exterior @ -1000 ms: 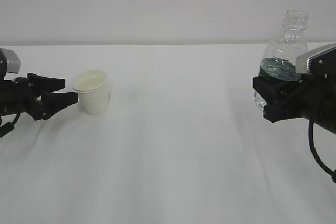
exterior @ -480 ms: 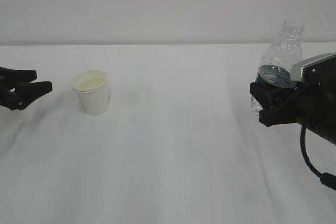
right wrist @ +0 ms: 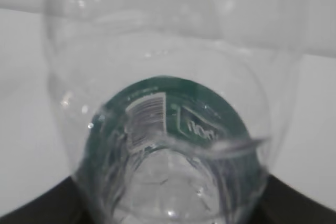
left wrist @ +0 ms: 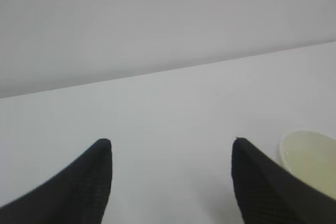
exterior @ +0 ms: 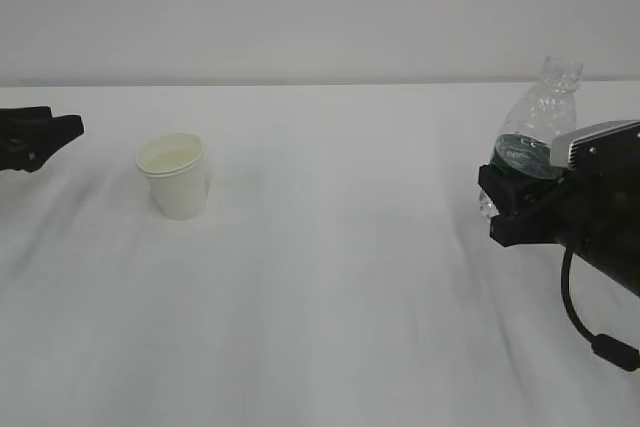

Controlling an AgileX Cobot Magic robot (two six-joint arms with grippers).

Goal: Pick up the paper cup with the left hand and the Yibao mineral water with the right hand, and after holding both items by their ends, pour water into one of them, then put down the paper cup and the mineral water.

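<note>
My right gripper needs to put the Yibao mineral water down on the white cloth [exterior: 484,239] just under its fingertips, across from the cup.
The white paper cup [exterior: 176,178] stands upright on the table, left of centre, with nothing touching it. Its rim shows at the lower right of the left wrist view [left wrist: 310,155]. My left gripper [exterior: 62,142] is open and empty at the far left edge, well apart from the cup; its fingertips [left wrist: 104,148] stand wide apart. My right gripper [exterior: 505,209] is shut on the lower part of the Yibao mineral water [exterior: 535,125], a clear capless bottle with a dark green label, leaning slightly right. The bottle fills the right wrist view [right wrist: 173,124]. I cannot tell whether its base touches the table.
A white cloth covers the table [exterior: 330,297], and a plain white wall stands behind it. The right arm's black cable [exterior: 585,327] hangs down at the right edge.
My left gripper has drawn back to the left, away from the cup. My right gripper has come down a little with the bottle, which now leans more.
</note>
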